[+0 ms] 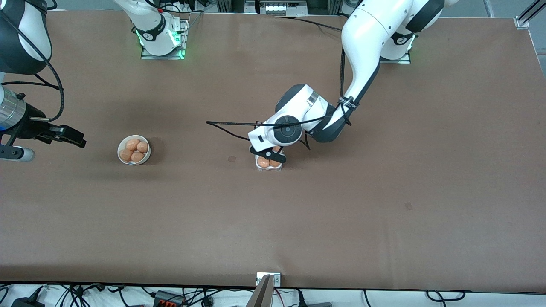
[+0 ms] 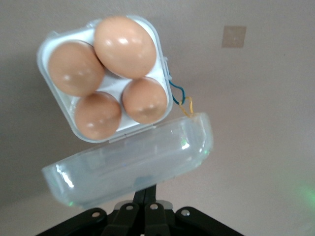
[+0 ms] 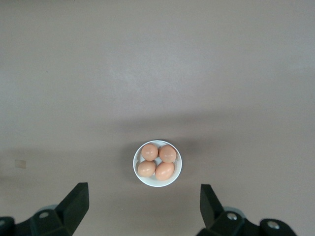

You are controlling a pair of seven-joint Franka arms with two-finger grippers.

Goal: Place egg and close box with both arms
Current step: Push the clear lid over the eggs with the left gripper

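My left gripper needs to push the clear lid over with its closed fingers. Then the lid will rest shut over the eggs in the box's whitish base (image 1: 269,156) (image 2: 106,80).
The box (image 1: 268,169) sits mid-table under the left arm's hand. In the left wrist view its whitish base (image 2: 110,86) holds four tan-orange eggs, one per cell. One egg (image 2: 125,46) stands higher than the others. The clear lid (image 2: 128,164) hangs open on its hinge beside the base. My left gripper (image 2: 151,196) is shut, its fingertips hidden by the lid's outer edge; in the front view it (image 1: 268,154) is right over the box. My right gripper (image 1: 70,136) is open and empty in the air at the right arm's end of the table, waiting, and also shows in its wrist view (image 3: 143,194).
A round white bowl (image 1: 120,145) with four more eggs stands toward the right arm's end; it also shows in the right wrist view (image 3: 175,174). A black cable (image 1: 230,124) loops out from the left wrist. Small tape marks (image 1: 231,158) lie on the brown table.
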